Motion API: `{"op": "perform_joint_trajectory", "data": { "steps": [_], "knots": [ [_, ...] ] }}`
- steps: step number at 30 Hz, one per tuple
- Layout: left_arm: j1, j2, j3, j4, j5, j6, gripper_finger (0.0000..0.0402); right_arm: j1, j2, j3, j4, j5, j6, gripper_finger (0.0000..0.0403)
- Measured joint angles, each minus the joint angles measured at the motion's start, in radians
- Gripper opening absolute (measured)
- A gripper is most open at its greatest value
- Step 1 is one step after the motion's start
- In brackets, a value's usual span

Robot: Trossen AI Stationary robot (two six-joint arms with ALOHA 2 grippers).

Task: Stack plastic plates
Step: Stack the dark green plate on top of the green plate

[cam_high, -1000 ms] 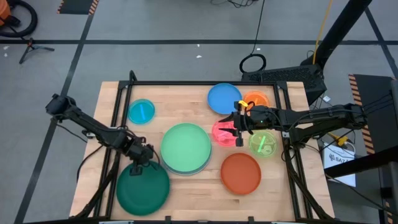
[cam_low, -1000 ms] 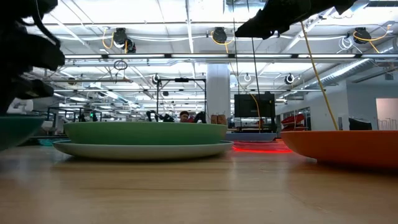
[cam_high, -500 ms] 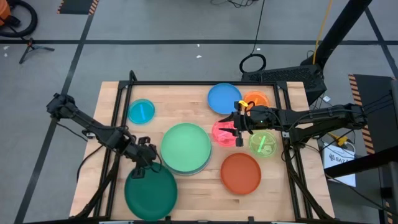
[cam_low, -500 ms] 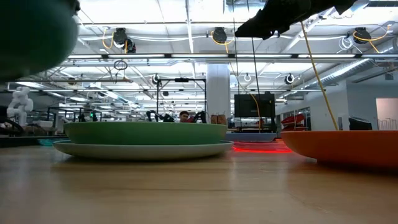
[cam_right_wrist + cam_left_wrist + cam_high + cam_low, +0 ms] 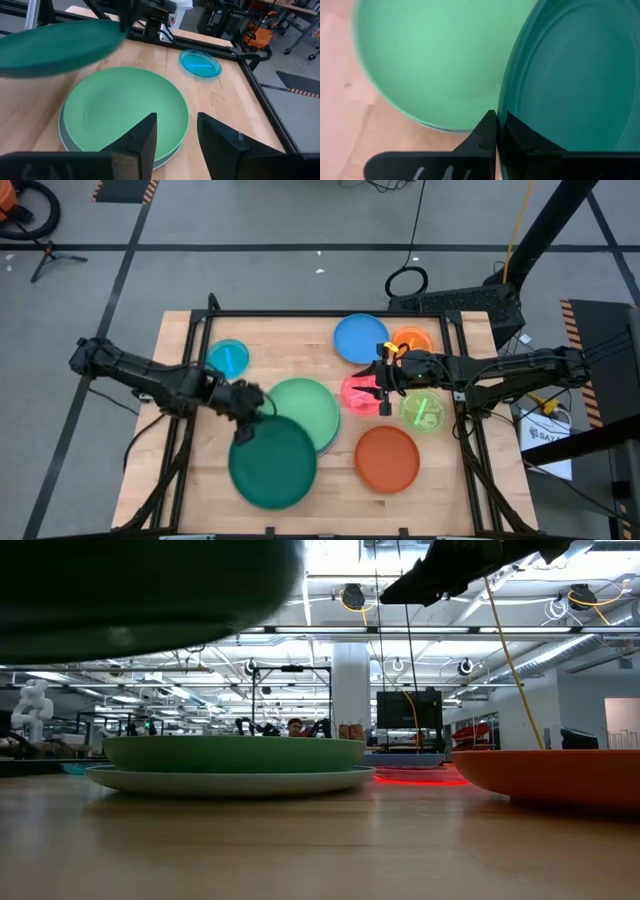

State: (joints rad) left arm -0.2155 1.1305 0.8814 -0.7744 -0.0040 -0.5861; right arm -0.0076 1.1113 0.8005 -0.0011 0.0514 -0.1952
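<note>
Next, my left gripper releases the dark green plate on the middle of the light green plate (image 5: 299, 419) (image 5: 460, 27). The dark green plate is still in the air.
My left gripper (image 5: 246, 418) is shut on the large dark green plate (image 5: 272, 462), which is in the air at the table's near left and overlaps the near left edge of the light green plate (image 5: 302, 410). The light green plate rests in a pale blue plate (image 5: 230, 781). My right gripper (image 5: 382, 391) is open and empty above the small pink plate (image 5: 356, 392). The dark green plate also shows in the low view (image 5: 140, 590) and the right wrist view (image 5: 55, 47). My left gripper pinches the dark green plate's rim (image 5: 501, 131) between its two fingers, one above and one under the rim. The fingers come from the table's left, slanting down, at the plate's far left edge (image 5: 247, 432). The plate is lifted clear of the table, roughly level.
An orange-red plate (image 5: 387, 458) lies near right. A blue plate (image 5: 359, 338), a small orange plate (image 5: 413, 340) and a lime plate (image 5: 423, 412) lie at the right. A small cyan plate (image 5: 227, 359) lies far left. A black frame (image 5: 320, 313) borders the table.
My left gripper has risen and gone toward the table's right edge, toward the light green plate. It has carried the dark green plate up off the table, and the plate now partly overhangs the light green plate. My right gripper has kept still.
</note>
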Motion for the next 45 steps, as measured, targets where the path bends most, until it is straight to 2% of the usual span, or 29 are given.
{"op": "perform_joint_trajectory", "data": {
  "steps": [4, 11, 18, 28, 45],
  "knots": [
    [0.129, 0.0, 0.001, 0.024, 0.0, -0.034, 0.001, 0.0, 0.0, 0.0, -0.004, 0.0, -0.008, 0.0132],
    [0.325, 0.023, 0.001, 0.024, 0.004, -0.002, 0.001, 0.0, -0.001, 0.0, -0.004, 0.004, -0.029, 0.0132],
    [0.444, 0.065, 0.001, 0.044, 0.022, 0.06, 0.001, -0.019, -0.001, 0.0, -0.028, 0.005, -0.034, 0.0132],
    [0.464, 0.152, 0.001, 0.069, 0.082, 0.091, 0.001, -0.04, -0.001, 0.0, -0.039, 0.004, -0.027, 0.0132],
    [0.463, 0.167, 0.001, 0.074, 0.069, 0.095, 0.0034, -0.039, -0.001, 0.0, -0.041, 0.004, -0.027, 0.0132]
  ]
}}
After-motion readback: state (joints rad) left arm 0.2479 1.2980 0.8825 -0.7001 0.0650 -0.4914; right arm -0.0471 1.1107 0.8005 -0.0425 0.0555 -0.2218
